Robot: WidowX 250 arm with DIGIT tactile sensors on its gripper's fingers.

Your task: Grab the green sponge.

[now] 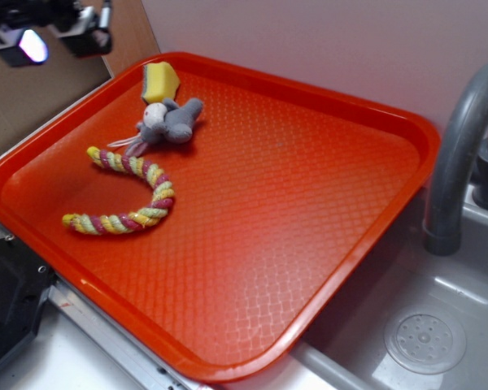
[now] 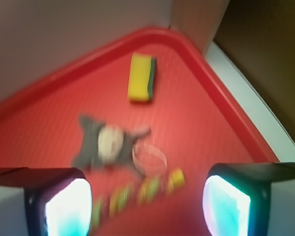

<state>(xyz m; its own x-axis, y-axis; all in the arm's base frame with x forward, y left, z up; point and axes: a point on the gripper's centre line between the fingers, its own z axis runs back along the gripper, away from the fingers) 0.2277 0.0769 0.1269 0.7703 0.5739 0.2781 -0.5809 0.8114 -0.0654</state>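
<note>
The robot's gripper needs to close on the middle of the green sponge (image 1: pixel 159 82) (image 2: pixel 142 78), with its fingers against the green layer and the opposite yellow side.
The green sponge (image 1: pixel 159 82), a yellow foam block with a thin green layer on one face, sits in the far left corner of the orange tray (image 1: pixel 325 162). In the wrist view the green sponge (image 2: pixel 141 77) lies ahead, past the grey plush mouse (image 2: pixel 107 143). My gripper (image 1: pixel 55 34) hangs high at the upper left, beyond the tray's corner and apart from the sponge. In the wrist view my gripper (image 2: pixel 147 209) is open, its two lit pads (image 2: pixel 68 209) wide apart with only tray floor and rope below.
A grey plush mouse (image 1: pixel 169 122) lies right in front of the sponge, not touching it. A yellow-pink-green braided rope (image 1: pixel 130 195) curls nearer the front left. A grey faucet (image 1: pixel 459 154) and a sink drain (image 1: pixel 424 341) stand to the right. A brown board (image 1: pixel 32 89) rises behind.
</note>
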